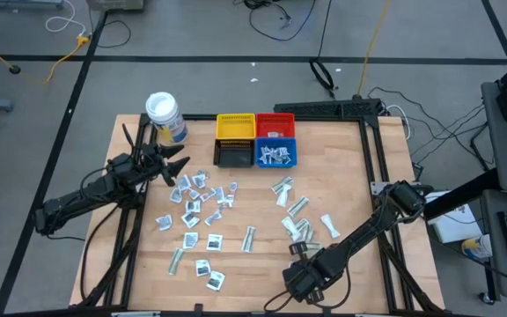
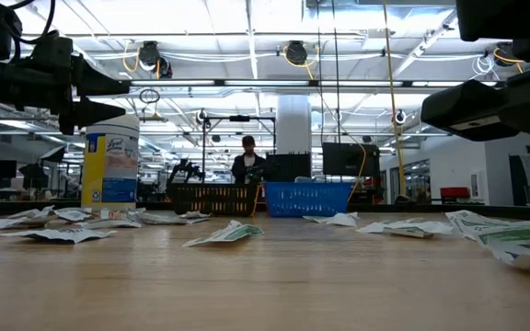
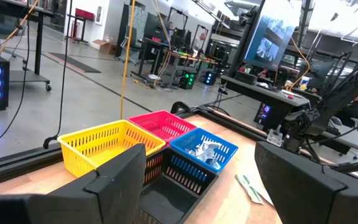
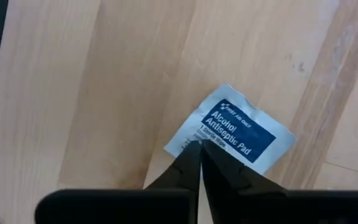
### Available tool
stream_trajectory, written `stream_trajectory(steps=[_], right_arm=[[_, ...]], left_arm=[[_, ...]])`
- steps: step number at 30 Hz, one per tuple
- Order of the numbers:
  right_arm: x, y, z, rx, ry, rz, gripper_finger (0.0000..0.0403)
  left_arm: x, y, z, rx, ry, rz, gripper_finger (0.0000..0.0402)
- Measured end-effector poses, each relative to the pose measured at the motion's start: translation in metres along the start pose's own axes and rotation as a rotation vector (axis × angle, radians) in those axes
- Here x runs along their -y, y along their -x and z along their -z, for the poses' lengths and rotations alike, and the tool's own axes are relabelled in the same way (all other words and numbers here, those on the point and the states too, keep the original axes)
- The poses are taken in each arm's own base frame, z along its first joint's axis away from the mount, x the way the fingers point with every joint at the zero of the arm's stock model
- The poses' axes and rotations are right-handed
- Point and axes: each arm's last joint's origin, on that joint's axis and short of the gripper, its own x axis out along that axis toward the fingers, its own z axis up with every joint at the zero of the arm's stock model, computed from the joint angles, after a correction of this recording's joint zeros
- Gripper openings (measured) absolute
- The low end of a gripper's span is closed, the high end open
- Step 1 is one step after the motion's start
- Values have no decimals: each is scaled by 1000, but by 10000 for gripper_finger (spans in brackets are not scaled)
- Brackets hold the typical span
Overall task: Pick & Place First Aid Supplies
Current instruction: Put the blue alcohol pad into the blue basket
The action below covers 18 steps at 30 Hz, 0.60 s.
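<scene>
The antiseptic pad packet lies flat, crooked under my shut fingers; my right gripper opens next, turns square, and will pinch the packet's opposite sides point(image 4: 197, 118).
Many small white first aid packets point(image 1: 202, 195) lie scattered flat on the wooden table point(image 1: 341, 176). My right gripper point(image 1: 298, 251) is near the table's front edge, pointing steeply down, shut above a white packet with a blue label reading "Alcohol Antiseptic Pad point(image 4: 232, 129)". My left gripper point(image 1: 180, 167) waits open at the table's left, level, facing the bins. In the left wrist view its fingers point(image 3: 114, 183) stand wide apart with nothing between them. My right gripper holds nothing; the tips of its two closed fingers point(image 4: 188, 163) are above the antiseptic pad packet. The fingers come from above, slanting down. The packet still lies flat on the table.
Four small bins stand at the back centre: yellow point(image 1: 235, 126), red point(image 1: 275, 124), black point(image 1: 233, 155), and blue point(image 1: 275, 154) with packets inside. A white-lidded jar point(image 1: 165, 116) stands at the back left. More packets point(image 1: 302, 231) lie close to my right gripper.
</scene>
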Motion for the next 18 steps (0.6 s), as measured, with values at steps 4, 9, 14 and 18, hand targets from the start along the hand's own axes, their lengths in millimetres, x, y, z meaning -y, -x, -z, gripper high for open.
stream_trajectory(steps=[4, 9, 14, 18], right_arm=[[0, 0, 0, 0, -2, 0, 2], [0, 0, -1, 5, 1, -2, 1], [-1, 0, -2, 17, -14, -3, 11], [0, 10, -3, 25, -94, -11, 40]], left_arm=[[0, 0, 0, 0, 0, 0, 306], [0, 0, 0, 0, 0, 0, 306], [0, 0, 0, 0, 0, 0, 306], [0, 0, 0, 0, 0, 0, 306]])
